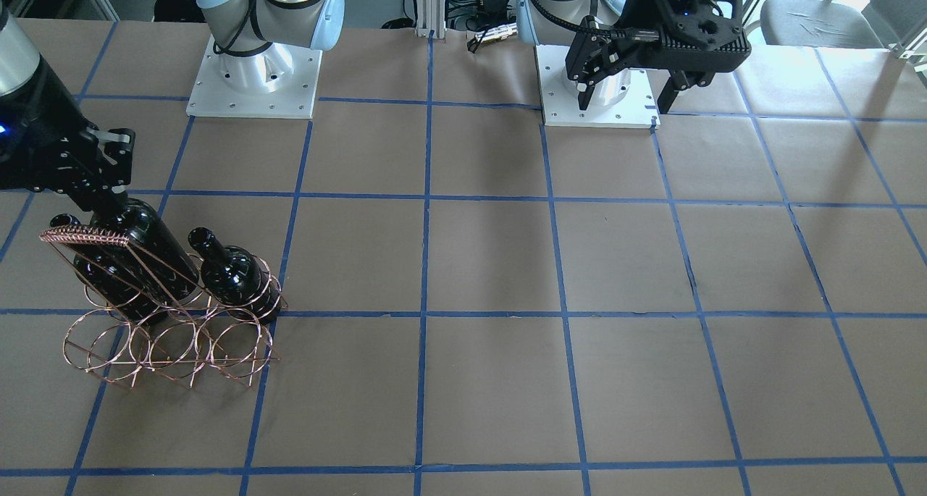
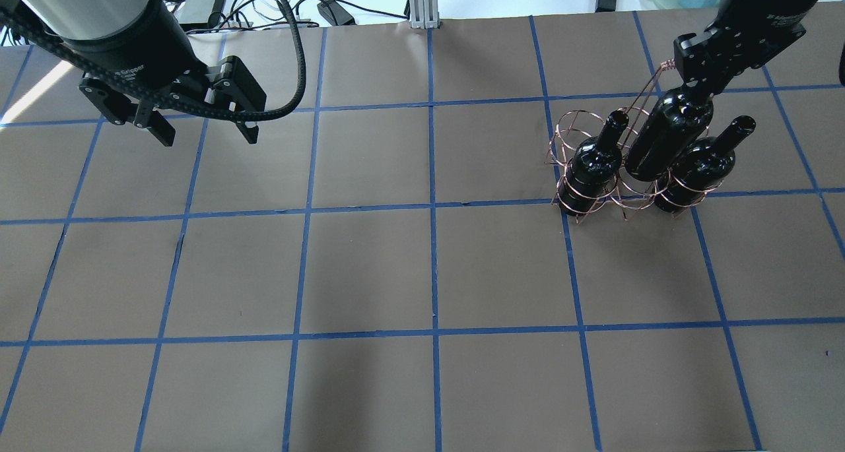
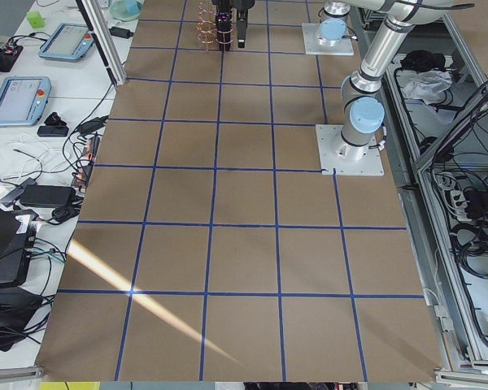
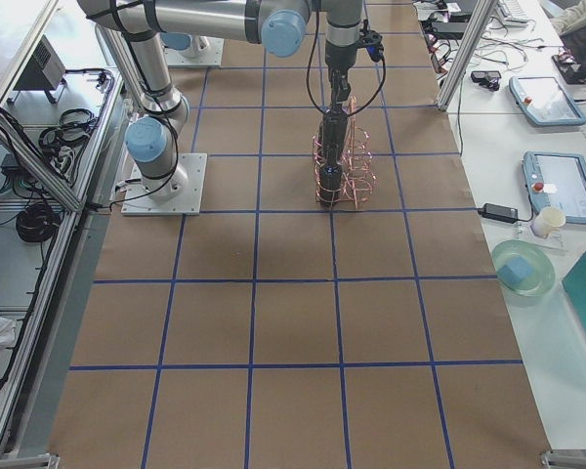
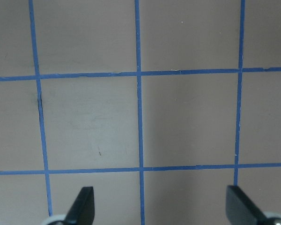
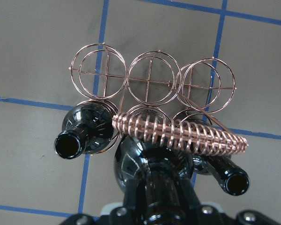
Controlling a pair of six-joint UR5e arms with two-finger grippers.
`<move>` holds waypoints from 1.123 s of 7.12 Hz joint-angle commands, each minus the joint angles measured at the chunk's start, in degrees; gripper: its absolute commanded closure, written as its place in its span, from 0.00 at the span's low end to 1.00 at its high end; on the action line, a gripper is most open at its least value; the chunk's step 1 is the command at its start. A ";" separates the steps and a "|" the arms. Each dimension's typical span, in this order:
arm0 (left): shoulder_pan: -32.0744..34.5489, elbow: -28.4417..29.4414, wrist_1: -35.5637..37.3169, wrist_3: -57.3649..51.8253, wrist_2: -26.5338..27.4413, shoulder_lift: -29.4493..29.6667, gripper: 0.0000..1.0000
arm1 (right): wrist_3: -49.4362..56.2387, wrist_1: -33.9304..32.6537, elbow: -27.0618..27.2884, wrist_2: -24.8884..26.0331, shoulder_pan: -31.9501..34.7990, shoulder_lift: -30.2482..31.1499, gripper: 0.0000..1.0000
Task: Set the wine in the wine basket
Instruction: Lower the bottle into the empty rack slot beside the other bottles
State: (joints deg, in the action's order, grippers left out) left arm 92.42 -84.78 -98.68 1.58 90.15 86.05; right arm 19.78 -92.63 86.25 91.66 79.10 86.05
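Observation:
The wine, now held above the basket's middle loop, will be let go by my right gripper in the wine basket's middle loop (image 1: 185,292) (image 6: 149,125) between the other dark bottles.
The wine (image 1: 141,250), a dark glossy bottle, is held tilted above the middle loop of the copper wire wine basket's (image 1: 166,344) row nearest the robot. My right gripper (image 1: 105,188) is shut on its neck, which shows between the fingers. The wine's base is clear of the table. The wine (image 2: 667,138) also shows in the overhead view under the right gripper (image 2: 700,86), and from above in the right wrist view (image 6: 145,164) behind the coiled handle (image 6: 178,133). My left gripper (image 2: 210,138) hangs open and empty far from the basket (image 2: 581,125); its fingertips (image 5: 84,199) frame bare table.
Two other dark bottles (image 2: 591,165) (image 2: 700,168) stand in the loops on either side of the wine. The basket's other row of loops (image 6: 150,84) holds nothing. Brown paper with blue tape lines covers the table (image 2: 370,267). The arm bases (image 1: 253,83) stand at the robot's edge.

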 commanded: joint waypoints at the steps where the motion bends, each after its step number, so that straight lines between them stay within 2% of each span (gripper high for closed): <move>1: 0.04 -0.04 0.07 0.00 0.02 -0.01 0.00 | 0.00 -0.01 0.06 0.01 0.00 -0.36 1.00; 7: 0.04 0.05 0.07 0.00 0.02 -0.09 0.00 | 1.48 -0.98 1.20 -0.16 0.00 -2.90 1.00; 8: 0.04 -0.04 -0.02 0.00 0.02 -0.09 0.00 | 1.49 -3.06 2.68 -0.16 -0.09 -3.26 1.00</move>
State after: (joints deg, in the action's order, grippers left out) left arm 92.44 -84.76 -98.63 1.58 90.18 85.97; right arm 21.06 -94.09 87.68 91.53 79.08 83.36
